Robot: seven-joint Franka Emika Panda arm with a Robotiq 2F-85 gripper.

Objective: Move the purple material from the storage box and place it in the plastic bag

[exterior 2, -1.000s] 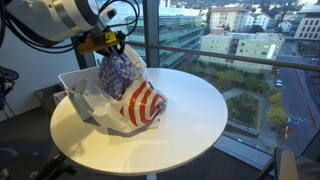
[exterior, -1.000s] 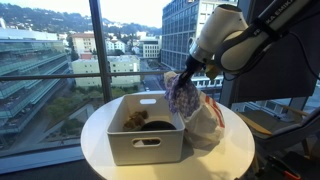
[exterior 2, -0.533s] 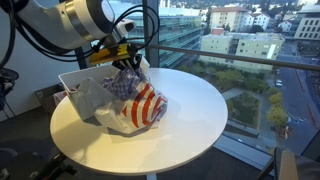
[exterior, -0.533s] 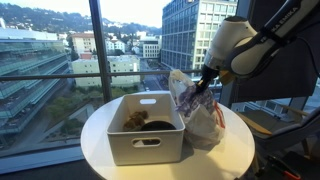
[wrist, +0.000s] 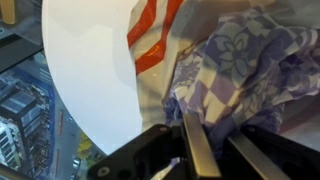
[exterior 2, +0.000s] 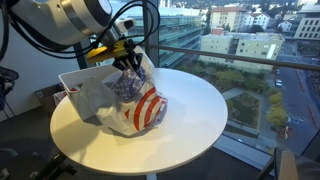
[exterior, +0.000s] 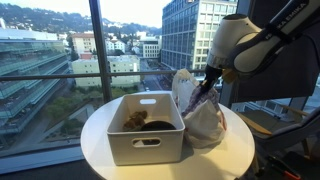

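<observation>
Next, I drop the purple checked cloth in the plastic bag's opening (exterior: 203,105), just behind the bag's bulging front side. The cloth now hangs in the bag's mouth.
The purple checked cloth (wrist: 245,70) hangs from my gripper (wrist: 215,150), which is shut on it. In both exterior views the cloth (exterior: 200,100) (exterior 2: 125,85) sits in the mouth of the white plastic bag with red stripes (exterior: 205,125) (exterior 2: 140,110). The gripper (exterior: 208,85) (exterior 2: 128,60) is right above the bag's opening. The white storage box (exterior: 145,140) (exterior 2: 80,95) stands beside the bag on the round white table (exterior: 100,150) (exterior 2: 200,110).
The box still holds brownish items (exterior: 135,120). Large windows stand just behind the table in both exterior views. The table is bare to the right of the bag in exterior view 2.
My gripper has carried the cloth from above the box's edge over to the bag and lowered it into the bag's mouth.
</observation>
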